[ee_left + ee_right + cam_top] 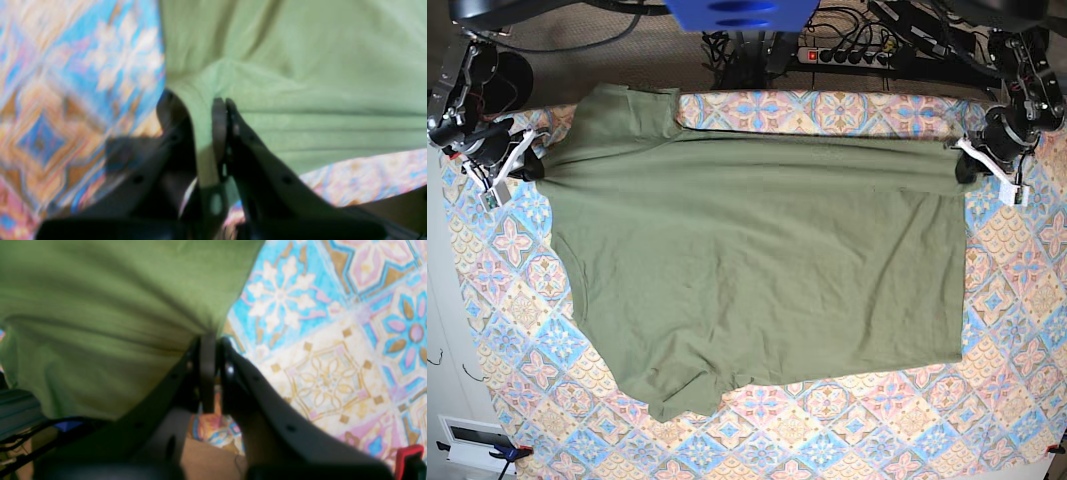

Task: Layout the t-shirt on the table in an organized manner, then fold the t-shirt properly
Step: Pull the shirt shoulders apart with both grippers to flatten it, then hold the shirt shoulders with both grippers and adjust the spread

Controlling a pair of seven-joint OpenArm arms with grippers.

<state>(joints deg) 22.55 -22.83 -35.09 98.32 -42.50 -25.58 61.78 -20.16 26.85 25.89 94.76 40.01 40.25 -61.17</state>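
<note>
Next, my left gripper lets go of the t-shirt's near corner on the flat green cloth just inside the hem (950, 229) (190, 36).
The olive-green t-shirt (757, 260) lies spread sideways on the tile-print table (847, 420), collar to my right and hem to my left. One sleeve points to the near edge, and the other is rumpled on the far side. My left gripper (960, 163) is at the shirt's near left corner, shut on a pinch of green cloth (300, 66); the wrist view shows the fabric pinched at the left gripper (222, 103). My right gripper (532, 168) is at the near right by the sleeve nearest my base, and the right gripper (213, 340) is shut on the shirt's edge (100, 306).
A power strip with cables (847, 55) and a blue part (742, 12) sit by the table's near edge. A red clamp (408, 453) shows at the table's edge in the right wrist view. Patterned cloth (507, 330) lies bare to the right of the shirt and on its far side.
</note>
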